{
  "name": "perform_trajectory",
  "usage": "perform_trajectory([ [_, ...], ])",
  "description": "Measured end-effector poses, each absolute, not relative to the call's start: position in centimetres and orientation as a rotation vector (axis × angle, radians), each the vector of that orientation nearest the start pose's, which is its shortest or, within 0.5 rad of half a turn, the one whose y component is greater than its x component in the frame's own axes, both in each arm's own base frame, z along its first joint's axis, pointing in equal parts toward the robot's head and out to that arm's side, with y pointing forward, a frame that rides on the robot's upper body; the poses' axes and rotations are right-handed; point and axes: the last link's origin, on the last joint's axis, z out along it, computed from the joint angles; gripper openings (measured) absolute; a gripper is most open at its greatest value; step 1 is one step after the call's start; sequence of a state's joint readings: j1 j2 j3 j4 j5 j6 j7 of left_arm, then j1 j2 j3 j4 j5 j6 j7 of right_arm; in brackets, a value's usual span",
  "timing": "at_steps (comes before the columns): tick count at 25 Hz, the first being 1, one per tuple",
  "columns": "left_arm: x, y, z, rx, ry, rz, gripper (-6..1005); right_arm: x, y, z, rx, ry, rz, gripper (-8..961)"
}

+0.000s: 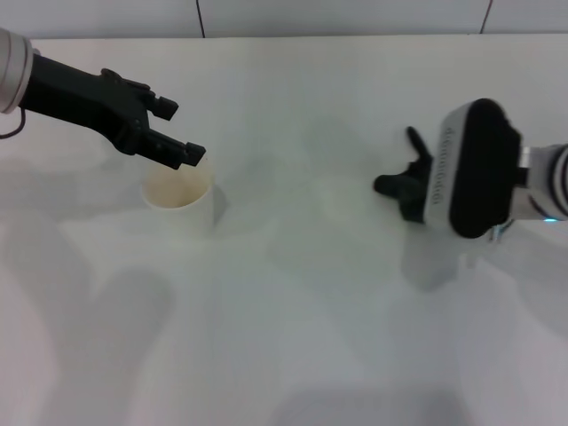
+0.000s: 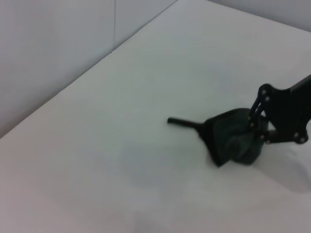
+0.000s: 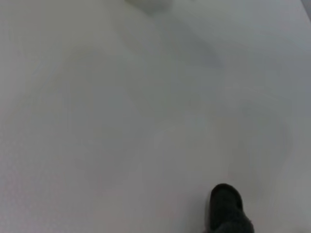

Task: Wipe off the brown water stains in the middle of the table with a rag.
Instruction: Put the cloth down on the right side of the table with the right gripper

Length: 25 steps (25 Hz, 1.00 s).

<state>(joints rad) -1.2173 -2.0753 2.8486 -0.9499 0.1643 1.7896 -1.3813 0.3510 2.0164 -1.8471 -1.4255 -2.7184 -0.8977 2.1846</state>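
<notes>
The robot's right gripper should release the dark rag on the white table (image 1: pixel 445 210) just under its wrist, across from the paper cup.
My right gripper (image 1: pixel 419 191) is shut on the dark rag (image 1: pixel 401 182), which rests bunched on the white table (image 1: pixel 293 337) at the right of middle. From the left wrist view the rag (image 2: pixel 232 140) shows as a wrinkled lump with a thin tail, the right gripper (image 2: pixel 257 133) clamped on its far side. One rag tip (image 3: pixel 226 206) shows in the right wrist view. The brown water stains are not visible in any view. My left gripper (image 1: pixel 177 130) hangs open just above the far rim of a white paper cup (image 1: pixel 182 200), holding nothing.
The paper cup stands upright at the left of middle, and its edge (image 3: pixel 150 4) shows in the right wrist view. A grey wall (image 2: pixel 58 43) runs along the table's far edge. Arm shadows fall on the near tabletop.
</notes>
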Motion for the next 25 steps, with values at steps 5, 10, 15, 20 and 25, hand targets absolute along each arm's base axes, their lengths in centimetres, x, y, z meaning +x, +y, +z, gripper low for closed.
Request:
perform_trajectory([
  [5, -19.0, 40.2, 6.0, -2.856, -0.554, -0.027, 895, 20.4, 34.4, -3.0, -2.475, -0.054, -0.523, 97],
  [10, -18.9, 40.3, 6.0, -2.856, -0.549, -0.020, 895, 19.7, 34.3, -2.4, -2.485, -0.012, -0.485, 111],
  [15, -18.9, 40.3, 6.1, -2.851, -0.550, -0.021, 895, 19.2, 34.6, -0.9, -2.525, 0.131, -0.383, 124],
  [20, -18.8, 40.5, 6.1, -2.843, -0.541, -0.018, 895, 19.3, 35.3, 0.9, -2.522, 0.268, -0.283, 137],
  [25, -18.7, 40.6, 6.1, -2.841, -0.537, -0.017, 895, 20.1, 35.5, 0.4, -2.537, 0.310, -0.292, 151],
])
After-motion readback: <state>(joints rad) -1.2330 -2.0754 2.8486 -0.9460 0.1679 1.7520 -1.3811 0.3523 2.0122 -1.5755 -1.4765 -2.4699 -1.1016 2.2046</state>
